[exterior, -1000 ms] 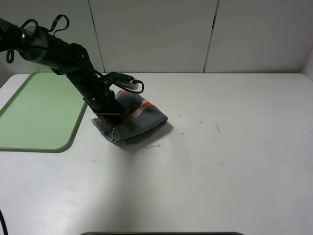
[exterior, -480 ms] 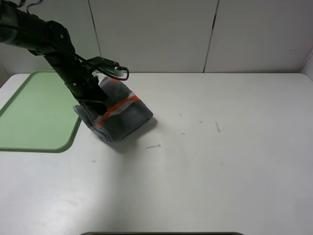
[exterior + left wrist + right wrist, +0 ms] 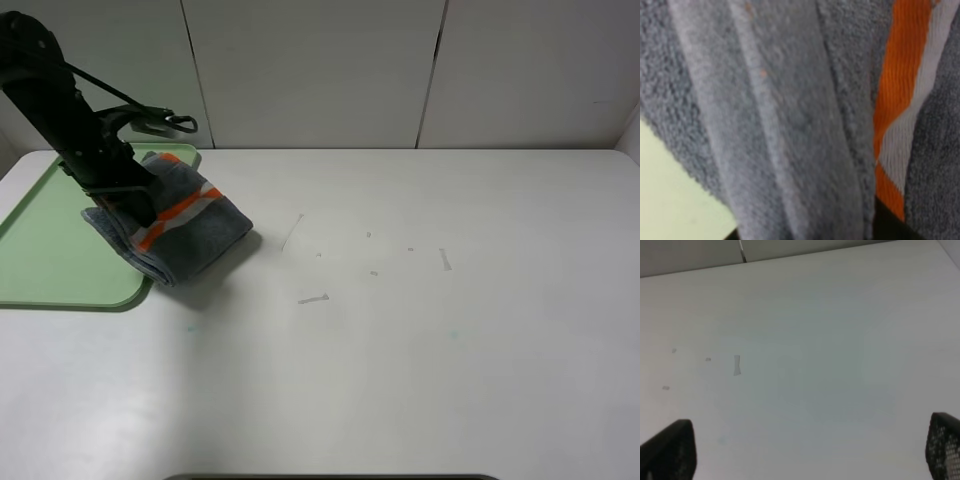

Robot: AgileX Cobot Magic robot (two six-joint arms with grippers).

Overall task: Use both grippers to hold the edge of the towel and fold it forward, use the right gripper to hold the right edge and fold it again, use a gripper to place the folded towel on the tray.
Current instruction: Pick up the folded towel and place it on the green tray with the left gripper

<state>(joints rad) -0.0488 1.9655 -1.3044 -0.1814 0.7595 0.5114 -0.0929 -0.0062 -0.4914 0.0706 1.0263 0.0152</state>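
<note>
Next, my left gripper releases the folded towel on the far half of the light green tray (image 3: 82, 198), close to the wall.
The folded dark grey towel (image 3: 185, 225), its orange-and-white band facing up, hangs in my left gripper (image 3: 138, 205), which is shut on its left part. The bundle straddles the right rim of the light green tray (image 3: 40, 255): its left end is over the tray, its right end over the white table. Close up in the left wrist view, the towel (image 3: 790, 120) fills nearly the whole picture, with a bit of the tray (image 3: 670, 200) showing under it. My right gripper (image 3: 807, 455) is open with nothing between its fingertips (image 3: 670, 452), above bare table; the exterior view does not show it.
The white table (image 3: 420, 300) carries a few small marks and lint specks near its middle. A pale panelled wall stands behind the table's far edge. The tray lies along the table's left side.
My left arm has carried the folded towel to the left, from the table beside the tray to over the tray's right rim. The right gripper's opening has not changed.
</note>
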